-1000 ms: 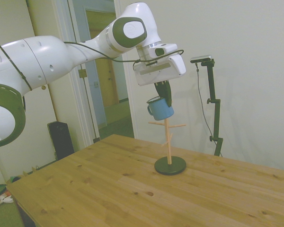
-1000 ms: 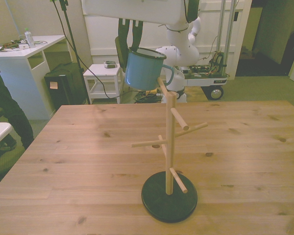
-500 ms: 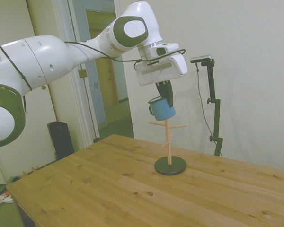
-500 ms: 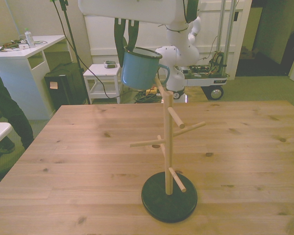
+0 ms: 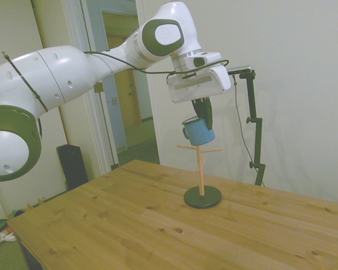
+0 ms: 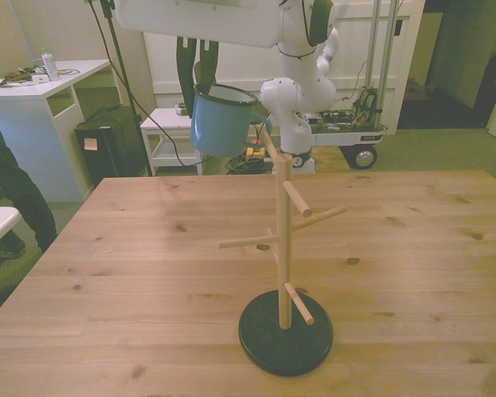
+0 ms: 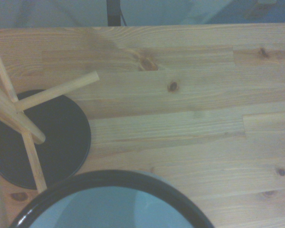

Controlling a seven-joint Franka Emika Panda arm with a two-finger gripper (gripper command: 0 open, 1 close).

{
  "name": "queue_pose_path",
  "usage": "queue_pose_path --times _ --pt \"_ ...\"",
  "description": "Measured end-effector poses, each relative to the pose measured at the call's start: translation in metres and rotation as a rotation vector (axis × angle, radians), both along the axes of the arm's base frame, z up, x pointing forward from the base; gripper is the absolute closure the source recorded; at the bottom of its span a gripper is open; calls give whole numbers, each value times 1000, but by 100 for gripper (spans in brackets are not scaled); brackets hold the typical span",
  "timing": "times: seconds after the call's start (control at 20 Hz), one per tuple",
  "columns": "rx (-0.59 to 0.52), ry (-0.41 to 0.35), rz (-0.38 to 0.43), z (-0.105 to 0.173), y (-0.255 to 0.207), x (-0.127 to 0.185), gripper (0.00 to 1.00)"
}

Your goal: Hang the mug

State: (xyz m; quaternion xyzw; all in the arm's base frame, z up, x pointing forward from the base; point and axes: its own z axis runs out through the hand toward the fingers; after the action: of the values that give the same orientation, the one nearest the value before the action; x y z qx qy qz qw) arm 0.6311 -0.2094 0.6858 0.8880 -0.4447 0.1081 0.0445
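The mug will be hanging from an upper peg of the wooden peg stand (image 5: 192, 146) when my gripper lets it go.
The mug (image 6: 219, 124) is light blue with a dark rim and hangs tilted in the air, held by its rim. My gripper (image 6: 197, 78) is shut on it from above. Its loop handle faces the wooden peg stand (image 6: 285, 240) and sits just beside the tip of the top peg, toward the front view's left. In the side view the mug (image 5: 199, 131) hovers right above the stand (image 5: 201, 169), and my gripper (image 5: 203, 115) points down. The wrist view shows the mug's rim (image 7: 114, 175) close up, with the stand's black base (image 7: 61, 137) below it.
The stand's round black base (image 6: 285, 332) sits on the wooden table (image 6: 107, 273) near the front edge. A person (image 6: 4, 186) stands off the front view's left edge by a white desk (image 6: 33, 83). A small white side table (image 6: 172, 124) and a wheeled cart (image 6: 347, 132) are behind the table.
The mug and gripper have shifted toward the front view's left, with the handle still just beside the tip of the top peg. The stand has not moved.
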Motion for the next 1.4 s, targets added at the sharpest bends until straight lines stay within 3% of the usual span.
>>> queue_pose_path --times 0.4,1.4 --pt "-5 17 19 -11 13 21 100" --pt "-24 -18 24 -18 7 34 100"
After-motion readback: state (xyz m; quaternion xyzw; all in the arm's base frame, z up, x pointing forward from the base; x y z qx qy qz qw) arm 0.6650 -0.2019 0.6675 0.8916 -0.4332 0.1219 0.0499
